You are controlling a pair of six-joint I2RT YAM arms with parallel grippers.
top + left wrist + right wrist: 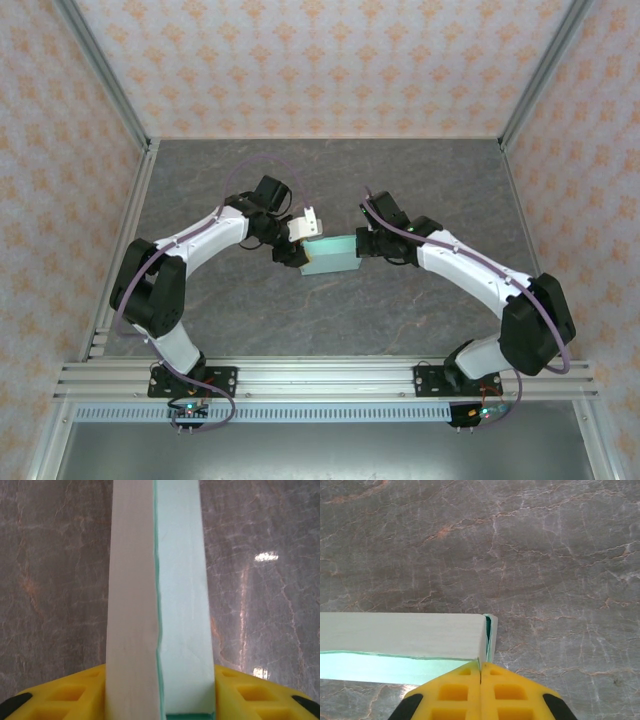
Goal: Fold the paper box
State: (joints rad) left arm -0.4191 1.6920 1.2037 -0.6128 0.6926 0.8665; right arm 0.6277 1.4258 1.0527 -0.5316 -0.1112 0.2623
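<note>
The paper box is clamped across both sides by my left gripper, so this gripper should open and pinch just the thin card side at the box's corner (162,714).
The paper box (330,255) is a small pale mint-green flat box, held above the middle of the grey table between both arms. My left gripper (296,250) is at its left end. In the left wrist view the box (180,580) runs straight away from the camera, a whitish face left and a mint face right. The yellow fingers (75,690) of the left gripper (160,680) press on both its sides. My right gripper (361,245) is at the box's right end. In the right wrist view this gripper (480,664) is shut on the thin card wall at the box's (400,635) corner.
The grey marbled table (330,320) is walled by patterned panels on three sides, with metal posts (105,70) at the back corners. An aluminium rail (320,378) carrying both arm bases runs along the near edge.
</note>
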